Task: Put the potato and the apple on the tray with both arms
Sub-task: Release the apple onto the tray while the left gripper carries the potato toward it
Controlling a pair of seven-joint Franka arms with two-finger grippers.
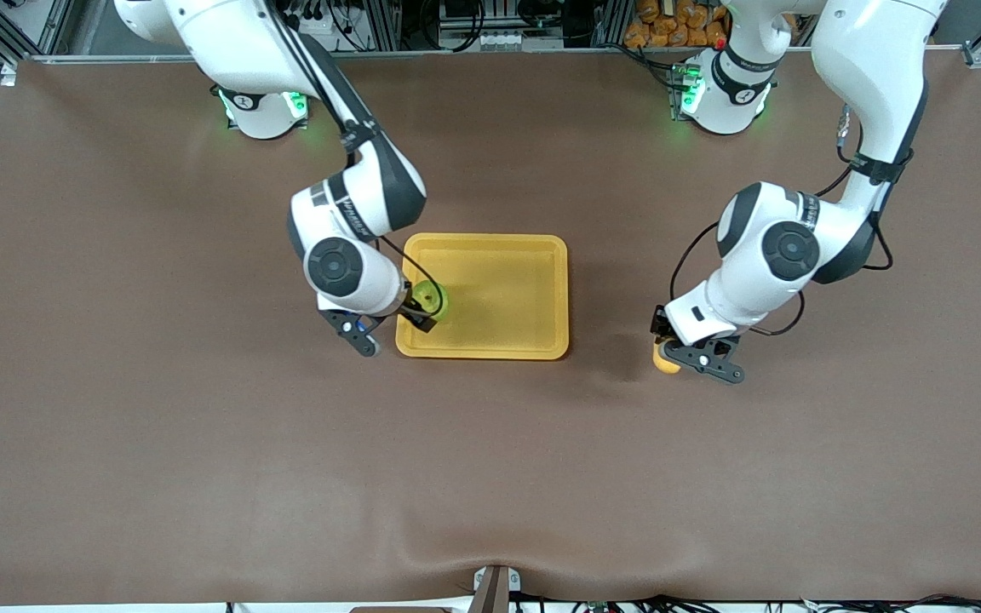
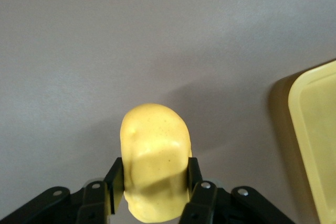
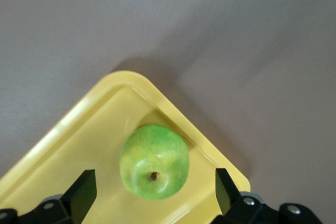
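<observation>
I should set the yellow potato, now over the brown table beside the tray, down with my left gripper inside the tray's short edge (image 1: 542,311) facing my left gripper, across from the apple.
The yellow-orange tray (image 1: 499,255) lies in the middle of the table. The green apple (image 1: 428,298) rests in it, stem dimple up, near the middle of the short side toward the right arm's end. My right gripper (image 1: 394,330) hangs over that side, open, its fingers wide apart on either side of the apple (image 3: 153,161) and clear of it. My left gripper (image 1: 679,351) is shut on the yellow potato (image 1: 665,359), over the brown cloth beside the tray toward the left arm's end. The potato (image 2: 155,156) sticks out past the finger pads.
A brown cloth (image 1: 201,443) covers the whole table. The tray's rim (image 2: 310,140) shows at the edge of the left wrist view, apart from the potato. A pile of orange things (image 1: 678,21) sits off the table by the left arm's base.
</observation>
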